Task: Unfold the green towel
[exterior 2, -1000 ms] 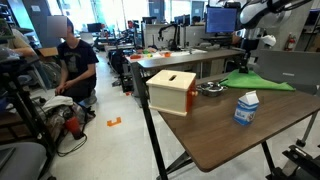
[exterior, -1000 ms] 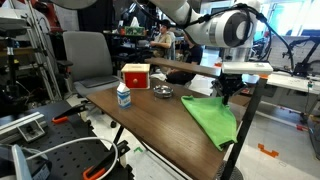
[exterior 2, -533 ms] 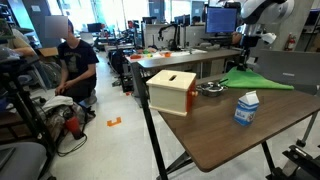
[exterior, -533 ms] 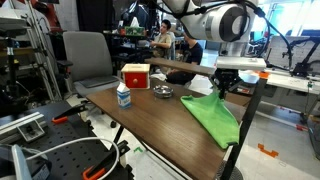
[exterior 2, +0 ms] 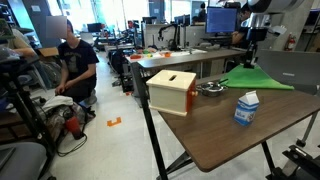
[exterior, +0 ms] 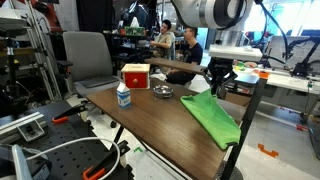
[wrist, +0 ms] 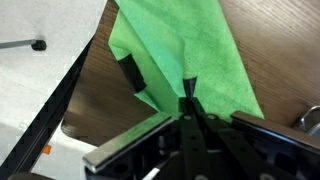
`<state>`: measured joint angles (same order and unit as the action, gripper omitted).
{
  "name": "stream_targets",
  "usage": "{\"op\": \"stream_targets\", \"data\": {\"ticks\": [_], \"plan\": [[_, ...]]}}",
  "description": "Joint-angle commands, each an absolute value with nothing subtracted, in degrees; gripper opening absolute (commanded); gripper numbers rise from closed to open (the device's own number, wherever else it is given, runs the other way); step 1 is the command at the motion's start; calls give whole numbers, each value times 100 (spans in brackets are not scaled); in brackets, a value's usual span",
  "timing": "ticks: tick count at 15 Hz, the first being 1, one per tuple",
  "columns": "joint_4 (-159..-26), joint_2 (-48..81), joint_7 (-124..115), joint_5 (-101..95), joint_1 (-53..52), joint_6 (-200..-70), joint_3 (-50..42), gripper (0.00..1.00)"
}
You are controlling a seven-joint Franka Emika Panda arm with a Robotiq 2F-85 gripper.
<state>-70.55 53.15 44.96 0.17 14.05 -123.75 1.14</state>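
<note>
I will let go of the green towel's corner with my gripper on the bare brown table's near edge [exterior: 141, 127], close to the white carton. The towel now lies at the table's far end.
Most of the green towel [exterior: 213, 118] lies folded into a long pointed shape at the far end of the brown table [exterior: 150, 122]. It also shows in an exterior view [exterior 2: 256, 80] and in the wrist view [wrist: 190, 45], with a small dark tab [wrist: 128, 72] at its edge. My gripper [exterior: 217, 86] hangs above the towel, holding one corner up. Its fingers [wrist: 186, 100] are pressed together with the towel between them. The gripper also shows in an exterior view [exterior 2: 250, 60].
A red box [exterior: 135, 75], a white carton [exterior: 123, 95] and a small metal bowl [exterior: 162, 92] stand on the table. The table edge runs beside the towel [wrist: 75, 90]. A grey chair [exterior: 88, 58] and seated people are nearby.
My gripper has risen with the towel's corner and shifted along the table. The towel's corner is held higher than before.
</note>
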Motion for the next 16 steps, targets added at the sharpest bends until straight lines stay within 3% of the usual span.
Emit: {"op": "stream_targets", "data": {"ticks": [1, 11, 16], "plan": [[-8419, 4401, 4731, 19, 1491, -12641, 259, 1], [-11272, 2626, 5293, -14, 1410, -13580, 214, 1], [-12875, 1796, 4882, -156, 1243, -14833, 57, 1]]}}
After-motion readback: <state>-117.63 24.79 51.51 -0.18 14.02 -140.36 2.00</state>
